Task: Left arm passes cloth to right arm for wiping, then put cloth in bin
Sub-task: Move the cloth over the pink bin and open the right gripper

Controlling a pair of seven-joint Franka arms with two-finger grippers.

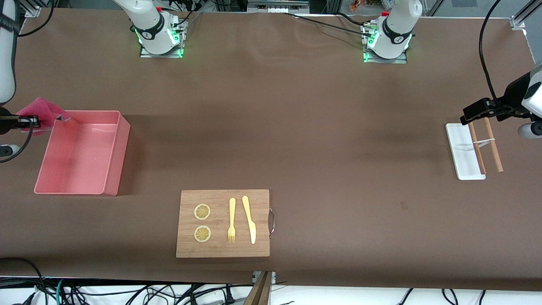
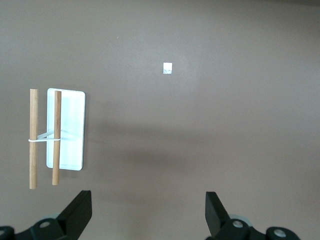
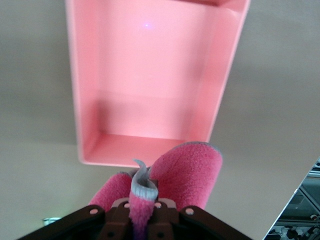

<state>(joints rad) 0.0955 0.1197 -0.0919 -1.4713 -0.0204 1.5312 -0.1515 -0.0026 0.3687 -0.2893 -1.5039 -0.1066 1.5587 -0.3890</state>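
My right gripper will let the magenta cloth go on the light pink bin's bottom (image 1: 95, 154) (image 3: 141, 72), around the middle, toward the wooden board.
My right gripper (image 1: 36, 123) is shut on the magenta cloth (image 1: 42, 111) and holds it in the air at the edge of the bin (image 1: 108, 186) toward the right arm's end of the table. In the right wrist view the cloth (image 3: 187, 170) is bunched between the fingers with its grey edge curled up, just outside the bin's (image 3: 82, 100) nearest wall. The light pink bin has nothing in it. My left gripper (image 2: 148, 212) is open and empty, over the bare table beside the white tray (image 1: 461, 165) at the left arm's end.
A wooden board (image 1: 223, 250) with two lemon slices, a fork and a knife lies near the table's front edge. Two wooden rails on a white wire frame stand above the white tray, also in the left wrist view (image 2: 45, 137). A small white tag (image 2: 168, 68) lies on the table.
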